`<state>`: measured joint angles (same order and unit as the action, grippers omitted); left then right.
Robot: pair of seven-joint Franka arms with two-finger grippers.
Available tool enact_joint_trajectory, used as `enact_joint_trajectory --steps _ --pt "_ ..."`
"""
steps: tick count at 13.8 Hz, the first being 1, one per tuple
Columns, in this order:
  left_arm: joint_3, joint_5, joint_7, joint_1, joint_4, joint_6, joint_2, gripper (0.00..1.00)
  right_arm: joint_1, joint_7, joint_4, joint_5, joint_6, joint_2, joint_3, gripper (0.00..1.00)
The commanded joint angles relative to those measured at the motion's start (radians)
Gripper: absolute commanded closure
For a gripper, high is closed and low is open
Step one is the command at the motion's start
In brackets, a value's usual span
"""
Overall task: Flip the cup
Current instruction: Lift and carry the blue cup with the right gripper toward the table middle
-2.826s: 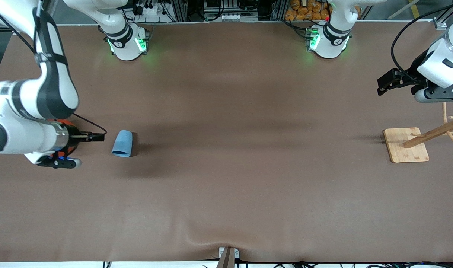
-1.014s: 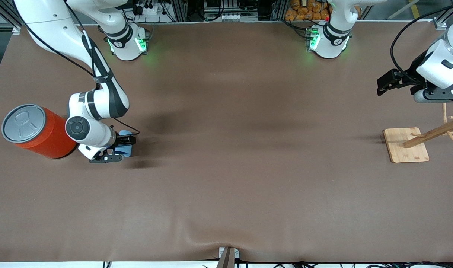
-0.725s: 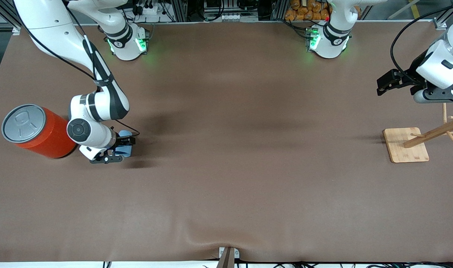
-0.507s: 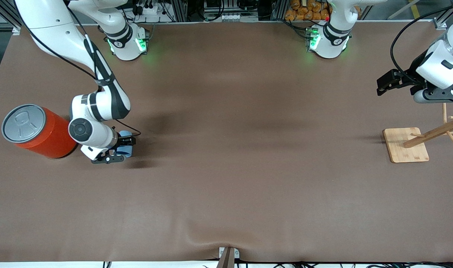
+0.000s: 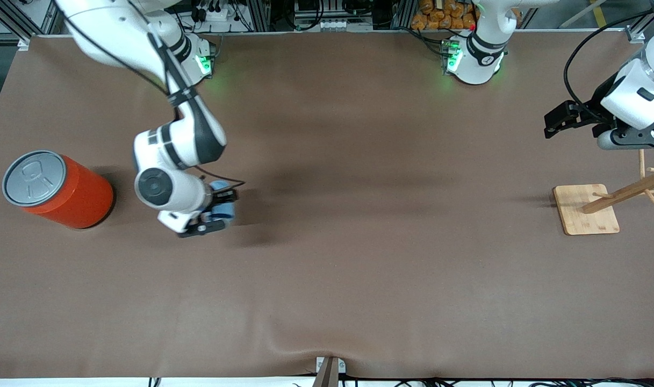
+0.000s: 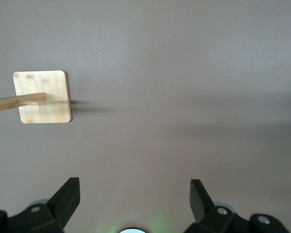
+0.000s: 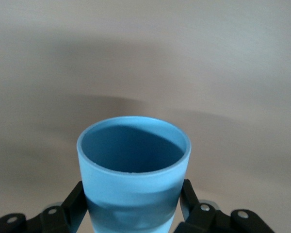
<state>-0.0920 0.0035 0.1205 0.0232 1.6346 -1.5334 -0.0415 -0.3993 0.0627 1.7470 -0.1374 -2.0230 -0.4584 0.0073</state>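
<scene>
My right gripper is to let go of the light-blue cup on the bare brown table, about halfway [image 5: 351,181] between the can and the rack.
My right gripper [image 5: 215,210] is shut on the small light-blue cup [image 5: 223,201] and holds it off the brown table, away from the orange-red can. In the right wrist view the cup [image 7: 134,170] sits between the two black fingers [image 7: 75,201], with its darker blue inside and open mouth facing toward the wrist. Most of the cup is hidden by the wrist in the front view. My left gripper [image 5: 557,121] is open and empty, held up over the table at the left arm's end, above the wooden rack; it waits. Its gripper [image 6: 134,194] shows only bare table between the fingers.
A large orange-red can [image 5: 58,188] with a grey lid stands near the right arm's end of the table. A wooden rack with a square base [image 5: 586,208] and slanted pegs stands at the left arm's end; its base also shows in the left wrist view [image 6: 43,97].
The right gripper closed on the cup lying beside the can, then lifted it and carried it toward the table's middle. The left arm has not moved.
</scene>
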Motion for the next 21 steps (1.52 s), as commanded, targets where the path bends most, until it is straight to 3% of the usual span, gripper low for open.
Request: enact_joint_trajectory --steps 1,5,7,10,14,16,21 --pt "-0.005 -0.023 -0.015 -0.011 0.004 -0.001 -0.001 0.0 -0.159 0.038 -0.189 -0.098 0.03 -0.064 -0.001 1.0" --pt "-0.005 -0.028 -0.015 -0.012 0.005 -0.001 0.002 0.0 -0.357 -0.064 -0.439 -0.012 0.03 -0.222 -0.001 1.0" --pt "-0.005 -0.028 -0.015 -0.012 0.01 -0.007 0.006 0.0 -0.424 -0.316 -0.498 0.021 0.023 -0.267 -0.004 1.0" --pt "-0.005 -0.028 -0.015 -0.012 0.019 -0.019 0.008 0.0 -0.513 -0.492 -0.514 0.249 0.03 -0.307 0.0 1.0" --pt "-0.003 -0.028 -0.015 -0.014 0.036 -0.024 0.011 0.0 -0.54 -0.659 -0.575 0.271 0.014 -0.417 -0.006 1.0" --pt "-0.005 -0.03 -0.015 -0.016 0.037 -0.024 0.028 0.0 -0.538 -0.701 -0.575 0.277 -0.066 -0.46 -0.007 1.0" --pt "-0.005 -0.069 -0.006 -0.014 0.037 -0.024 0.077 0.0 -0.556 -0.693 -0.567 0.315 -0.088 -0.483 -0.007 1.0"
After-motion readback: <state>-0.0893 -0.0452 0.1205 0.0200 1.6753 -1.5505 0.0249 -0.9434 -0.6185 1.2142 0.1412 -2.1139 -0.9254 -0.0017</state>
